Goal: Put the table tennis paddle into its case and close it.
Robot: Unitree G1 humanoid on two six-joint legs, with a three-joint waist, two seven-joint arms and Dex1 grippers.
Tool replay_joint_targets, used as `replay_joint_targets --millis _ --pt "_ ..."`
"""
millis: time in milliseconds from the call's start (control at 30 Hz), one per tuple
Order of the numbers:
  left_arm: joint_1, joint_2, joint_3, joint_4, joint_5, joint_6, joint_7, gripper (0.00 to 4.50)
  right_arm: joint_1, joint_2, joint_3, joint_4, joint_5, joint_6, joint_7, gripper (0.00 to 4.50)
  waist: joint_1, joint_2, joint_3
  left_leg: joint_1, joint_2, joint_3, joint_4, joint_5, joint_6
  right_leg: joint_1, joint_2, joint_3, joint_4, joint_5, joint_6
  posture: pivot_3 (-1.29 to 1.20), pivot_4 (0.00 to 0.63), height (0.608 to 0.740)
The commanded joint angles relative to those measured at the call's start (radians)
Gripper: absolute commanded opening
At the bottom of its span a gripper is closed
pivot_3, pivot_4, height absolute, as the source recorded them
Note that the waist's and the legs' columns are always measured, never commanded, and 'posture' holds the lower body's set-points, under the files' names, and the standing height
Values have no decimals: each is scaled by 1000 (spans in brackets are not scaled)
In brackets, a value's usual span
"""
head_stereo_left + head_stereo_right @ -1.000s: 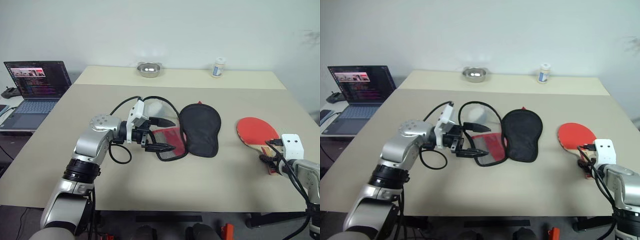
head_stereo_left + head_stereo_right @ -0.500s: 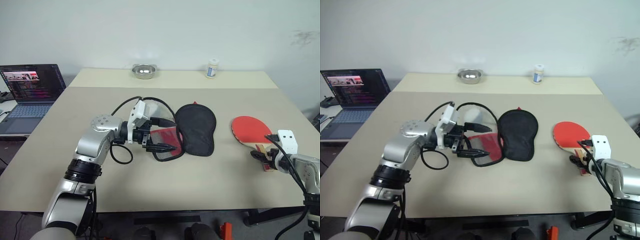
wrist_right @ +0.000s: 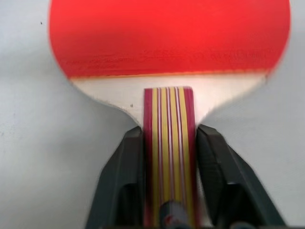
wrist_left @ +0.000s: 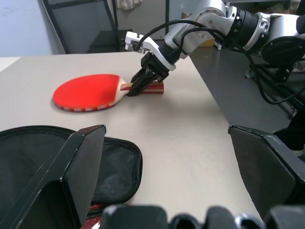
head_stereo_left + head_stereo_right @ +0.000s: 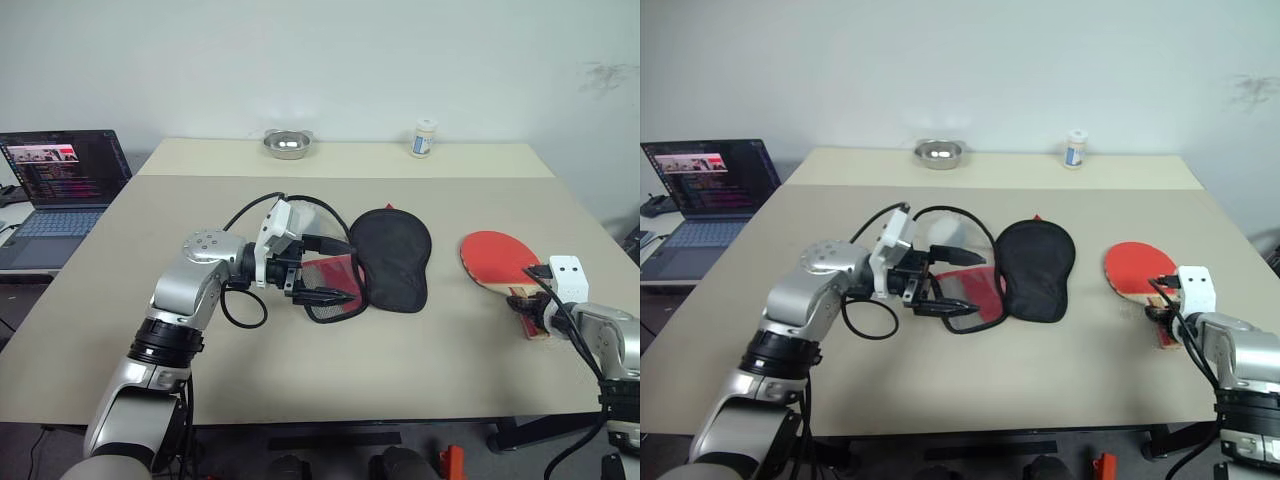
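The table tennis paddle will drop from my right gripper onto the black half of the unzipped case (image 5: 401, 250).
The table tennis paddle (image 5: 497, 258) lies flat on the right side of the table, red face up, its striped wooden handle toward me. My right gripper (image 3: 169, 136) is shut on that handle, one black finger (image 3: 125, 162) pressed against each side. The case (image 5: 395, 255) lies unzipped at the table's middle, with a black half to the right and a red mesh half (image 5: 335, 280) to the left. My left gripper (image 5: 338, 270) hovers over the mesh half, pointing right, its fingers (image 4: 81, 162) spread wide and open.
A laptop (image 5: 65, 165) stands open on a side desk to the left. A metal bowl (image 5: 287, 143) and a small white bottle (image 5: 424, 138) sit at the table's far edge. The paddle lies close to the table's right edge.
My right gripper has edged forward along the handle and its fingers have closed onto it. The left arm and the case have kept still; the camera shifted a little.
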Motion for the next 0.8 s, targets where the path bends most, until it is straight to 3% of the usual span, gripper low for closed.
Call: replay_joint_targets --millis 33,233,433,600,800 --pt "-4 7 28 -40 -18 3 7 4500 -27 2 -20 -39 13 14 -18 1104 0 0 0 0 0 0 0 0 0 0 0 0 0 0 0 0 150 740" --pt "17 16 43 -56 -22 14 29 4500 -107 -2 -106 -211 93 142 -40 1104 0 6 4 -2 0 1 -1 0 0 -3 0 1 1 0 0 0 150 740" --pt "31 13 46 -72 -28 24 49 4500 -245 86 -161 -367 183 323 -89 1104 3 7 4 -4 3 1 -2 0 0 -7 0 1 1 0 0 0 150 740" --pt "49 23 67 -73 -25 31 78 4500 -281 400 -55 -487 165 404 -257 1104 0 7 4 -5 4 0 -2 0 0 -7 -1 -1 1 1 -3 0 150 740" --pt "79 34 79 -102 -22 43 115 4500 -250 559 91 -411 72 285 -359 1104 6 8 4 -16 3 0 -1 2 -3 -17 -1 -2 3 3 -6 0 150 740"
